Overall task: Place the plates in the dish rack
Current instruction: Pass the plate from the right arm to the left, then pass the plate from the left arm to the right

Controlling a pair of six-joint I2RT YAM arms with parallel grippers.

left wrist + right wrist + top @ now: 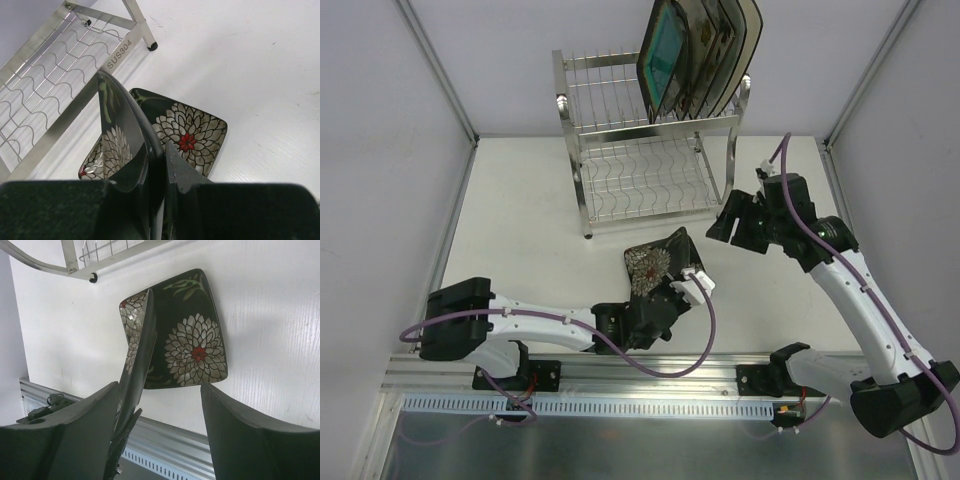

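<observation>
The held plate tilts over the second plate, so the robot's right gripper will pinch its raised rim [142,372] and steady it while the left gripper gets a better hold.
My left gripper [662,288] is shut on the rim of a dark square plate with white flowers [648,265] and holds it tilted on edge, just in front of the dish rack [610,95]. In the left wrist view the fingers [187,172] pinch this plate [122,142]. A second dark flowered plate [190,135] lies flat on the table under it and also shows in the right wrist view [195,347]. My right gripper [728,228] is open and empty, hovering right of both plates [159,387]. Several plates [665,55] stand upright in the rack's upper tier, on its right.
The rack's lower shelf [640,185] and the left part of its upper shelf hold nothing. The rack's front rail marked SUS304 [117,55] is close to the held plate. A metal rail [640,375] runs along the near table edge.
</observation>
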